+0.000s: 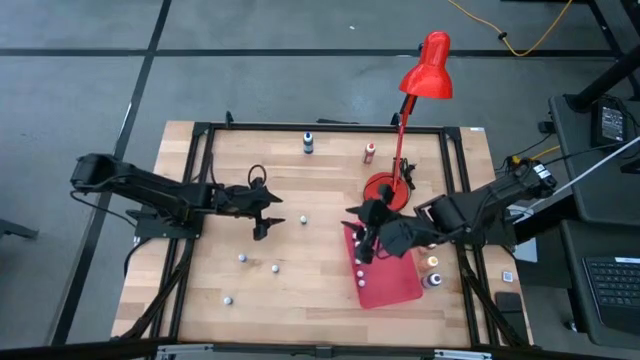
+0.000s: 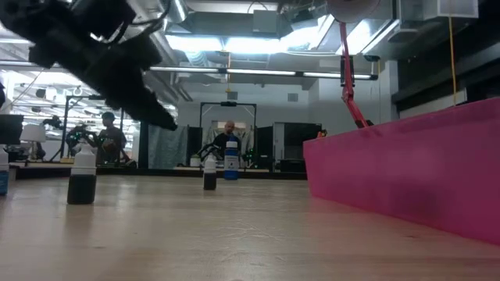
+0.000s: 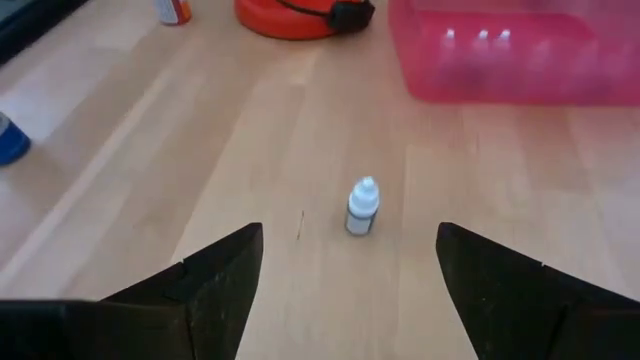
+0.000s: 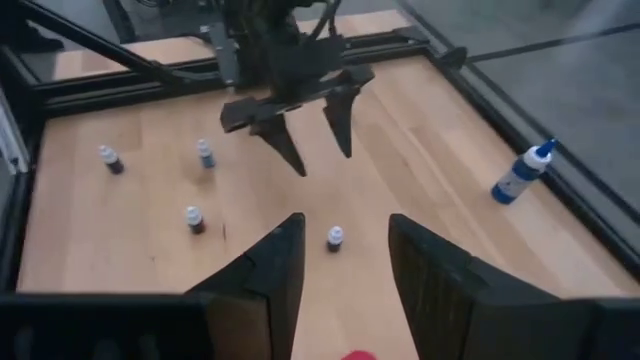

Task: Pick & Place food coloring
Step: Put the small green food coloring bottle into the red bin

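Observation:
The robot's left gripper should close on the body of the tiny whitish bottle (image 1: 303, 221) (image 3: 359, 221) between both grippers, just below the bottle's cap.
The food coloring bottles are scattered. One tiny whitish bottle (image 1: 304, 219) stands upright on the wood between both grippers, also seen in the left wrist view (image 3: 362, 206) and the right wrist view (image 4: 335, 238). My left gripper (image 1: 268, 218) is open, hovering just left of it; its fingers (image 3: 215, 285) frame the bottle from a distance. My right gripper (image 1: 362, 238) is open above the red bin's far left corner (image 1: 352, 232), pointing toward the same bottle. Three more small bottles (image 1: 241, 258) stand toward the near left. Several (image 1: 360, 273) stand in the bin.
The red bin (image 1: 390, 275) lies near right, with three bottles (image 1: 433, 270) beside its right edge. The red lamp's base (image 1: 385, 190) sits behind the right gripper and its pole rises over the far edge. A blue bottle (image 1: 308, 143) and a red one (image 1: 369, 151) stand far.

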